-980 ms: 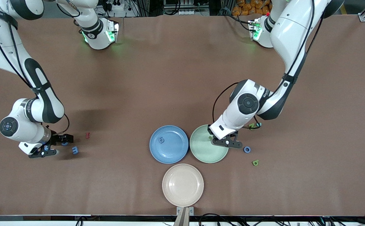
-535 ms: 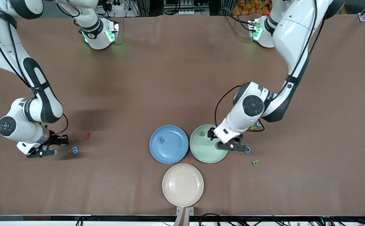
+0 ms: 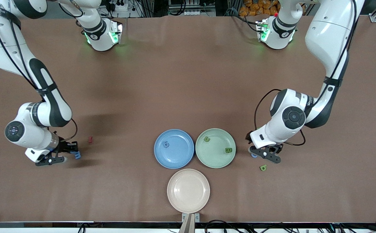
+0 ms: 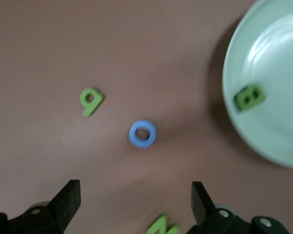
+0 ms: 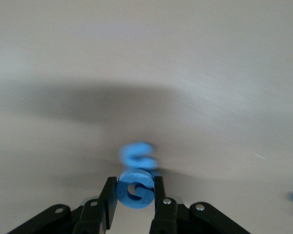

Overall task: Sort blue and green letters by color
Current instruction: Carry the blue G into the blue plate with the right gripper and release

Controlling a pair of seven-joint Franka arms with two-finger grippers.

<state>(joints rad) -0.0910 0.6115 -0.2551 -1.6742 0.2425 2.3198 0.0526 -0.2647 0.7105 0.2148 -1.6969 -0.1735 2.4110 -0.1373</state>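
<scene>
My right gripper should release the blue G in the middle of the blue plate [image 3: 175, 149], next to the blue letter there. The G is now held low over the table.
My right gripper [image 3: 71, 149] [image 5: 133, 195] is shut on a blue letter [image 5: 135, 187] shaped like a G, low over the table at the right arm's end. A second blue letter [image 3: 76, 155] [image 5: 138, 154] lies just under it. My left gripper [image 3: 259, 152] [image 4: 134, 204] hangs open and empty over a blue ring letter [image 4: 142, 134] [image 3: 254, 155] beside the green plate [image 3: 218, 161]. That plate holds two green letters [image 3: 206, 139] [image 3: 228, 150]. More green letters lie loose: one nearer the front camera [image 3: 263, 167] [image 4: 91, 101], and an N [image 4: 162, 225]. The blue plate [image 3: 178, 160] holds one blue letter [image 3: 166, 144].
A beige plate [image 3: 188, 200] sits nearest the front camera, touching neither arm. A small dark red letter [image 3: 91, 139] lies close to the right gripper. Open tabletop stretches between the right gripper and the plates.
The left gripper opened, left a green letter on the green plate, and swung toward the left arm's end over the blue ring. The right gripper shut on a blue letter and shifted slightly toward the plates.
</scene>
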